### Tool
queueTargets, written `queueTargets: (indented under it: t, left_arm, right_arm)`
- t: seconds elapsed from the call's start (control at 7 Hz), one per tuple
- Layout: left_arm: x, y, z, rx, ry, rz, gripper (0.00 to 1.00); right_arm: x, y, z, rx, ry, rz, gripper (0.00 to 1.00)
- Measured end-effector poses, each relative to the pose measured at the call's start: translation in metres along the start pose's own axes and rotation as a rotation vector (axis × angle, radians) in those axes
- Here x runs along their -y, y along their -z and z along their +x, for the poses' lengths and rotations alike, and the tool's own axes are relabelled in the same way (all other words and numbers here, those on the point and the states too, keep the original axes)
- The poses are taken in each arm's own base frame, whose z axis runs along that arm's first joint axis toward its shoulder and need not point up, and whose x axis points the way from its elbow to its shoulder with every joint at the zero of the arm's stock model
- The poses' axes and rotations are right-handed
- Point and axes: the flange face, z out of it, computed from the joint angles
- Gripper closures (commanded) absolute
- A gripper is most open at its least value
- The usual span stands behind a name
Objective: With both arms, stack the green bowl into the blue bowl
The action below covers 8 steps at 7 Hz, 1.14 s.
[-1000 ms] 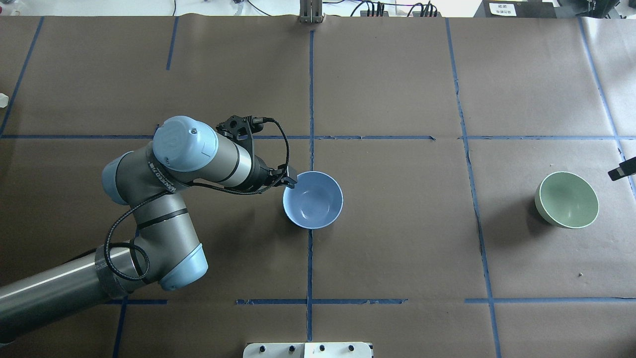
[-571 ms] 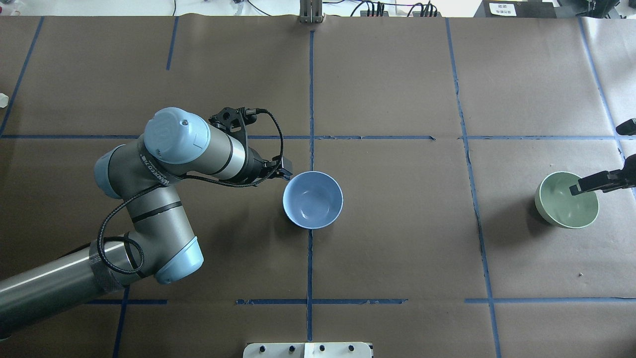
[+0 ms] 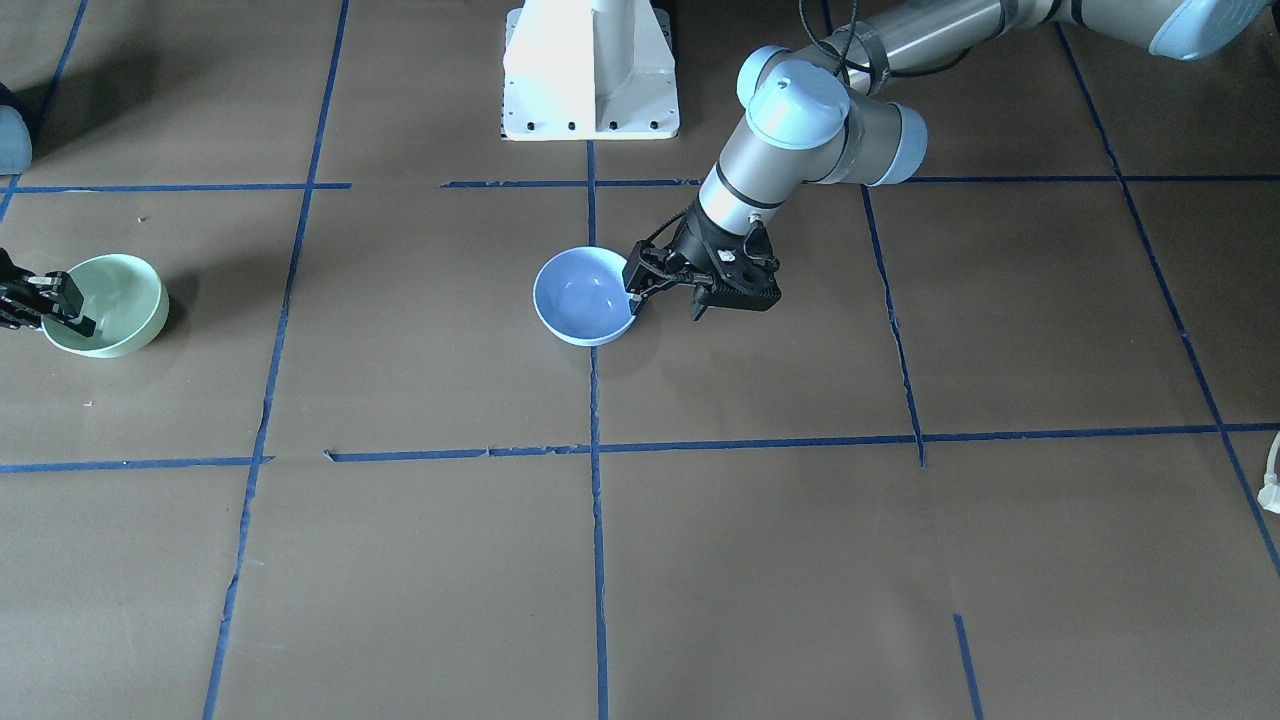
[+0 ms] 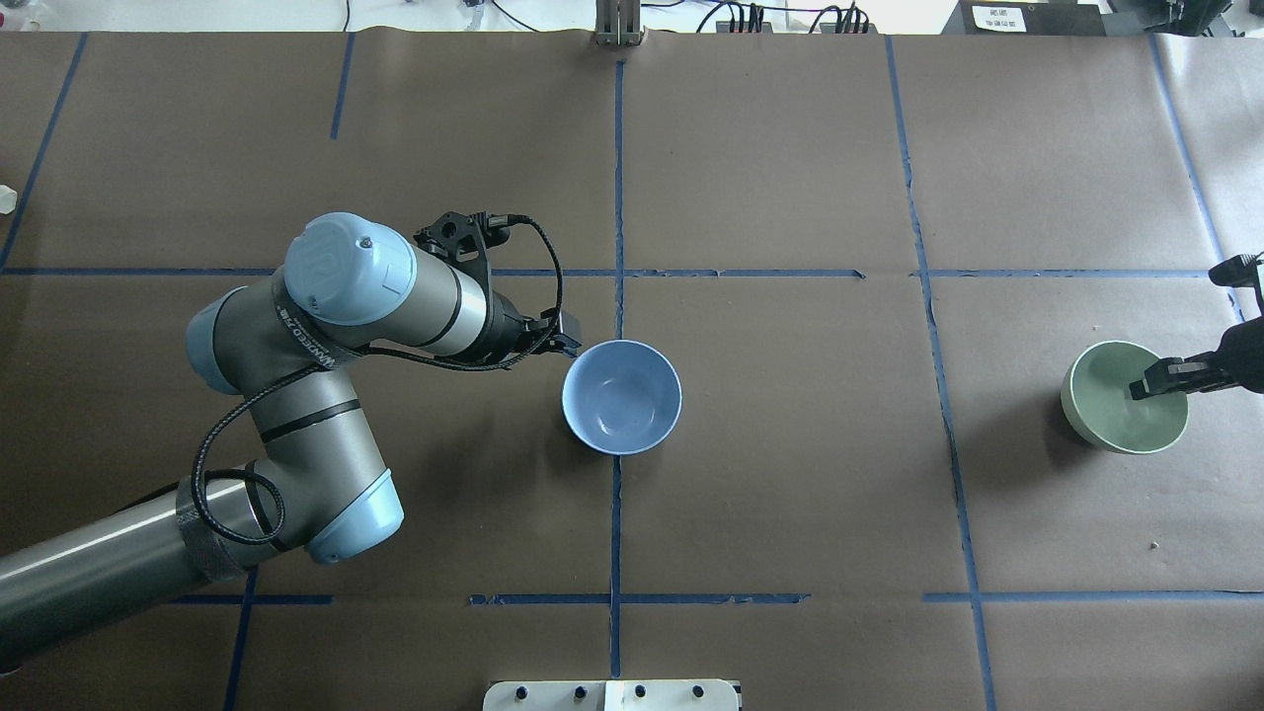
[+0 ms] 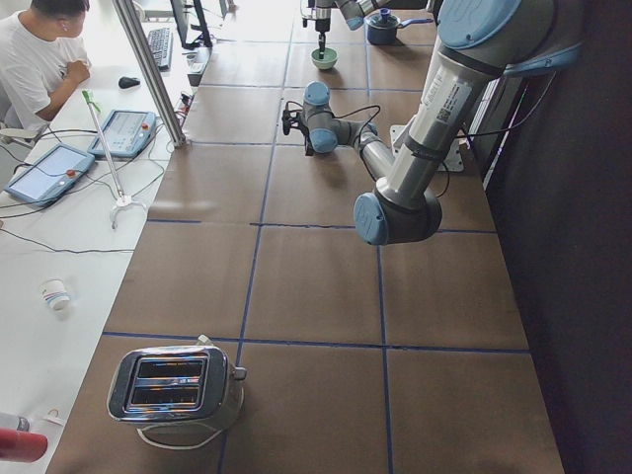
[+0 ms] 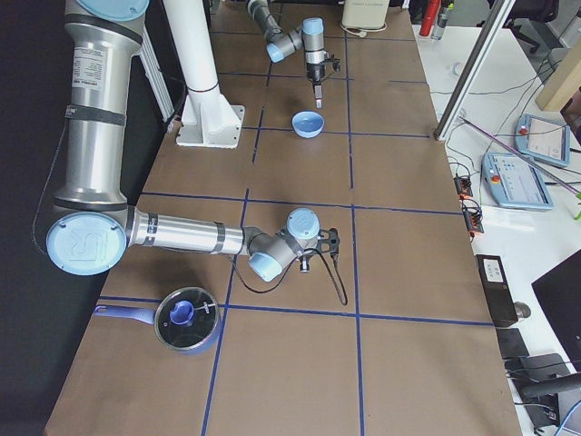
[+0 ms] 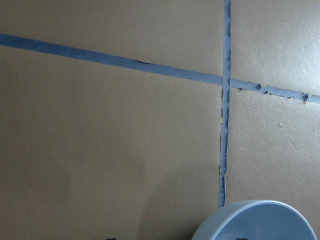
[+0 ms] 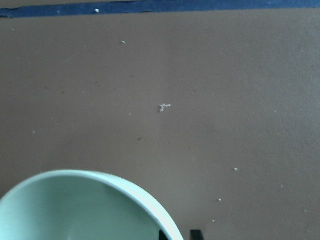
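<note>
Next, my right gripper releases the green bowl inside the blue bowl point(image 3: 589, 286), which is close to the middle of the table.
The blue bowl point(image 4: 621, 397) stands upright near the table's middle, also in the front view point(image 3: 585, 297) and the left wrist view point(image 7: 260, 222). My left gripper point(image 4: 570, 348) is open at its far-left rim, both fingertips raised clear of the bowl. The green bowl point(image 4: 1124, 397) stands at the right end, also in the front view point(image 3: 105, 305) and the right wrist view point(image 8: 75, 210). My right gripper point(image 4: 1165, 377) is down on its right rim, its fingertips close together with the rim between them.
The white pedestal base point(image 3: 590, 70) is at the robot's edge of the table. A toaster point(image 5: 176, 387) stands at the left end and a lidded blue pot point(image 6: 186, 318) at the right end. An operator point(image 5: 39, 59) sits beyond the far side.
My right gripper came in from the right edge and settled on the green bowl's right rim. My left arm drew back a little from the blue bowl. The green bowl shifted very slightly left.
</note>
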Motion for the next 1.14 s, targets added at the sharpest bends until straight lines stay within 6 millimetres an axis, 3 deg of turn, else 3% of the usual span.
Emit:
queueTargets:
  t: [0.14, 0.29, 0.43, 0.57, 0.71, 1.0, 1.14]
  left_arm:
    - [0.002, 0.006, 0.002, -0.009, 0.000, 0.006, 0.15]
    - [0.008, 0.025, 0.009, -0.035, -0.002, 0.026, 0.15]
    - [0.018, 0.052, 0.011, -0.066, -0.002, 0.057, 0.15]
    - [0.029, 0.080, 0.007, -0.090, 0.001, 0.091, 0.12]
    - [0.043, 0.106, -0.002, -0.107, 0.006, 0.112, 0.12]
    - [0.068, 0.139, -0.023, -0.118, 0.023, 0.121, 0.11]
    - [0.073, 0.142, -0.027, -0.116, 0.027, 0.123, 0.10]
  right_arm:
    - [0.004, 0.015, -0.025, 0.035, -0.007, 0.018, 1.00]
    - [0.012, 0.035, -0.070, 0.090, -0.065, 0.045, 1.00]
    - [0.025, 0.045, -0.133, 0.161, -0.156, 0.058, 1.00]
    - [0.038, 0.040, -0.211, 0.231, -0.253, 0.065, 1.00]
    - [0.041, 0.018, -0.300, 0.292, -0.336, 0.082, 1.00]
    - [0.027, -0.027, -0.476, 0.293, -0.427, 0.133, 1.00]
    - [0.019, -0.041, -0.531, 0.245, -0.446, 0.160, 1.00]
